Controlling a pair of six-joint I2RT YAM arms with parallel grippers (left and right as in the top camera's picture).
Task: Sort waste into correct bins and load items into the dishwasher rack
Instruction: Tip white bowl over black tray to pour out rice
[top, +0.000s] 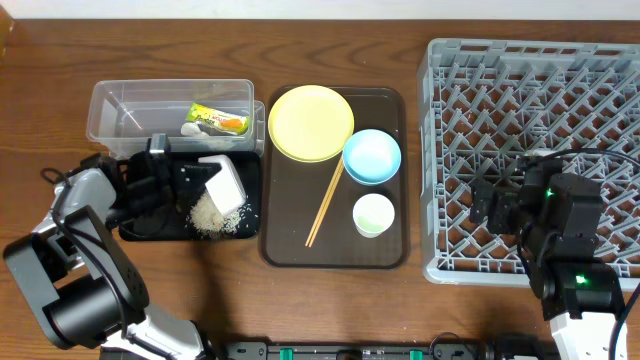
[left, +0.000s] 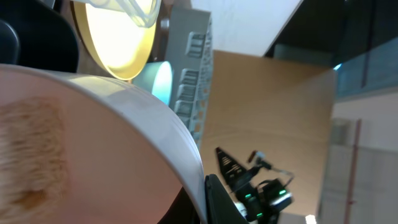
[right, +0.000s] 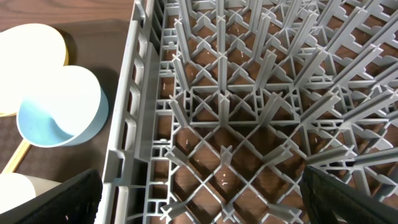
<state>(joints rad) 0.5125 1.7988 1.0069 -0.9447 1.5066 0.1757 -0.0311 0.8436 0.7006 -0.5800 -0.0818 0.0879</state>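
Observation:
The robot's left gripper will set the white bowl, still tipped over the black tray, down on the serving tray (top: 297, 194) between the chopsticks and the black tray.
My left gripper (top: 190, 182) is shut on the rim of the white bowl (top: 225, 185) and holds it tipped over the shallow black tray (top: 150, 225). Loose rice grains (top: 210, 215) lie in that tray under the bowl. In the left wrist view the bowl (left: 93, 137) fills the left side, with one finger against its rim. The snack wrapper (top: 215, 120) lies in the clear container (top: 120, 100). The white scrap lies beside it. My right gripper (top: 490, 205) is open and empty over the grey rack (top: 535, 60), near its left wall (right: 208, 199).
The dark brown serving tray (top: 385, 250) holds the yellow plate (top: 310, 122), the light blue bowl (top: 372, 157), the pale green cup (top: 373, 215) and the chopsticks (top: 325, 205). The rack's pegs (right: 249, 74) stand under my right gripper.

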